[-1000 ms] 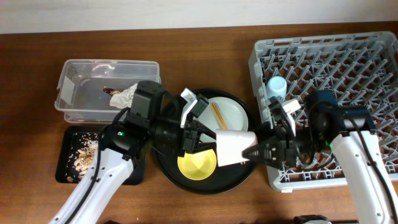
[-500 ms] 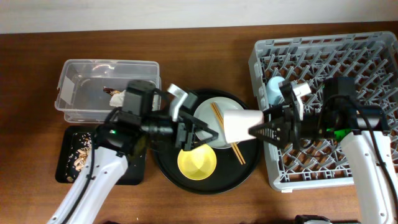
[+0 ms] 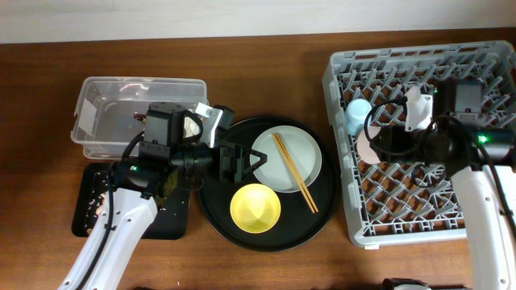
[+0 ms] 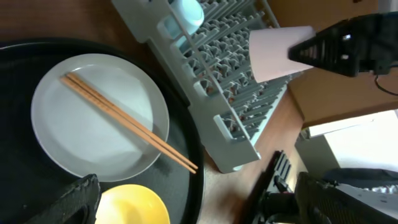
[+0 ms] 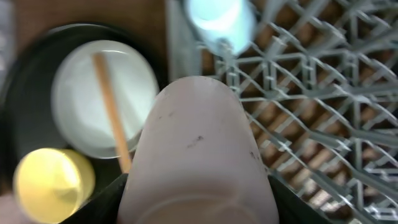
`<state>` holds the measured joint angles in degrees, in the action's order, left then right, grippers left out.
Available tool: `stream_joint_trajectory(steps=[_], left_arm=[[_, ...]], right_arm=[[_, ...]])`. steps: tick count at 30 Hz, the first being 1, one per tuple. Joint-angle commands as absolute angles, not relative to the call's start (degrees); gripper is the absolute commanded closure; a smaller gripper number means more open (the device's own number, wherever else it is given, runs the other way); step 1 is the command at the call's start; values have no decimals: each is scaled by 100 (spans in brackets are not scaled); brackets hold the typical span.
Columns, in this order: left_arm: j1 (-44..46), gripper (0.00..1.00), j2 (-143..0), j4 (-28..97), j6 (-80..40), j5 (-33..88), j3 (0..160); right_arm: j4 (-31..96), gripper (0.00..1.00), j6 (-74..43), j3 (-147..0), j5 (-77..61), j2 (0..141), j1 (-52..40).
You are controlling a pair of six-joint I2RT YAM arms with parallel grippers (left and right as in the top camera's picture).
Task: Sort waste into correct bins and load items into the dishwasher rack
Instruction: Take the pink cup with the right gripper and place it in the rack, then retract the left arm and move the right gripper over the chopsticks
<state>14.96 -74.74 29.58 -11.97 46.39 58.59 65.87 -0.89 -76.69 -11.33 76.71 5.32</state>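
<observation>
I need to let go of the pink cup with my right gripper in the dishwasher rack (image 3: 368, 155) (image 5: 227, 91), just in front of the blue cup.
My right gripper (image 3: 384, 145) is shut on the pink cup (image 3: 364, 148), holding it tilted mouth-down over the left part of the dishwasher rack (image 3: 451, 72). In the right wrist view the pink cup (image 5: 199, 143) fills the space between the fingers (image 5: 99, 199). A blue cup (image 3: 357, 113) stands in the rack's left column. My left gripper (image 3: 242, 159) is open over the round black tray (image 3: 322, 211), with nothing between its jaws. The grey-white plate (image 3: 300, 150) carries the chopsticks (image 3: 294, 171). The yellow bowl (image 3: 255, 207) lies beside it.
The clear plastic box (image 3: 121, 97) stands at the back left, partly under my left arm. In front of it lies the flat black tray (image 3: 85, 221), holding food scraps (image 3: 102, 192). The rack's right half shows only bare pegs.
The left gripper let go of the pink cup, opened wide and drew back to the left. The right gripper carried the cup from over the round tray to over the rack.
</observation>
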Motion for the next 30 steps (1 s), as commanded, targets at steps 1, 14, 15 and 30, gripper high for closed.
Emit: stream_joint_trajectory(steps=[1, 14, 15, 30], left_arm=[[1485, 1, -7491, 2965, -1168, 4486, 5822], [1485, 1, -7491, 2965, -1168, 4488, 5822], [1485, 1, -7491, 2965, -1168, 4486, 5822], [1485, 1, -7491, 2965, -1168, 4486, 5822]], right_arm=[[6525, 47, -242, -7579, -545, 8060, 569], [5999, 47, -242, -7579, -746, 9000, 565], [5994, 47, -242, -7579, -746, 9017, 565], [5961, 0, -242, -7623, -749, 9188, 565]])
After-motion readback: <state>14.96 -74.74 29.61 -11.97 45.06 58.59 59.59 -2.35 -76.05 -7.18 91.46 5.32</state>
